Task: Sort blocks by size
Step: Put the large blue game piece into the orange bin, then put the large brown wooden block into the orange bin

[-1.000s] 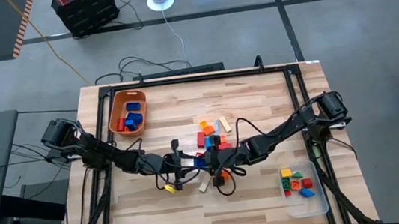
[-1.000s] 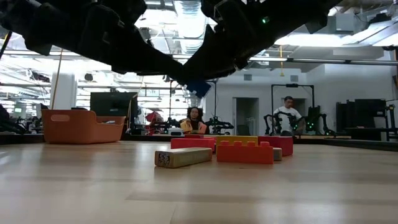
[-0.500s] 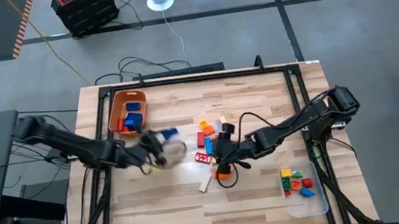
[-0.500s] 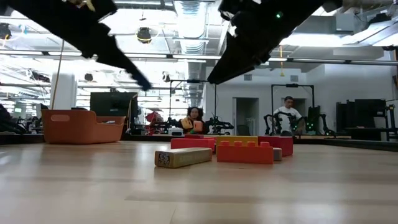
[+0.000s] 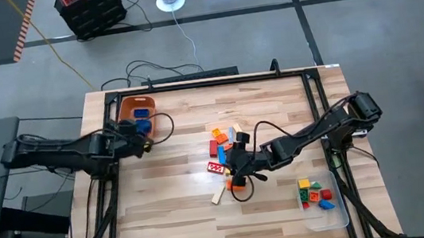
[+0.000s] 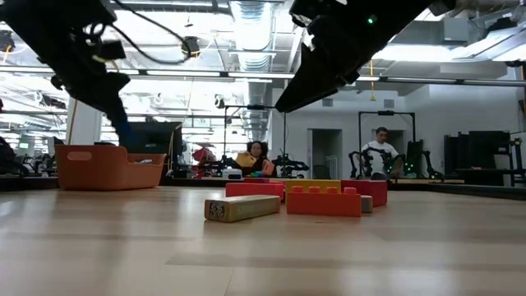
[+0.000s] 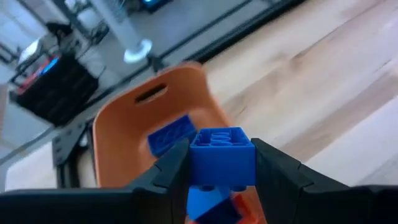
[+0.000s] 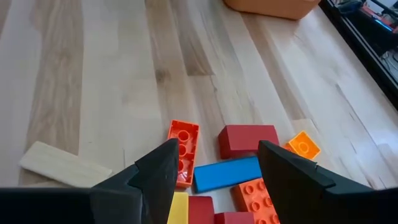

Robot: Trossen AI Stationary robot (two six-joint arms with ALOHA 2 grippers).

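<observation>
I should next move my right gripper to the middle of the tan plank (image 5: 218,195) (image 8: 66,164) on the near side of the loose pile and close it there.
My left gripper (image 5: 140,133) is over the near end of the orange bin (image 5: 135,118) at the table's far left, shut on a blue brick (image 7: 221,147). The bin holds other blue bricks (image 7: 171,132). My right gripper (image 5: 234,163) hangs open above the loose pile of blocks (image 5: 223,143) in the middle of the table. Its fingers (image 8: 155,177) stand apart over an orange brick (image 8: 183,147), a blue brick (image 8: 227,173) and a red brick (image 8: 247,139), touching none. A tan plank (image 5: 219,195) lies flat on the table near the pile. My left gripper pinches the blue brick between its two fingers, one on each of two opposite sides (image 7: 195,163). The brick is lifted clear, above the orange bin's inside, its hollow underside toward the wrist camera.
A clear tray (image 5: 322,196) with several small coloured cubes sits at the near right corner. The table's black frame rails (image 5: 106,171) run along both sides. In the low view the tan plank (image 6: 241,207) and a red brick (image 6: 323,201) lie in the foreground.
My left gripper has gone from the pile in the middle toward the table's left and far edge, carrying the blue brick clear of the table, and now hangs over the orange bin. My right gripper has stayed over the pile, about as high as before.
</observation>
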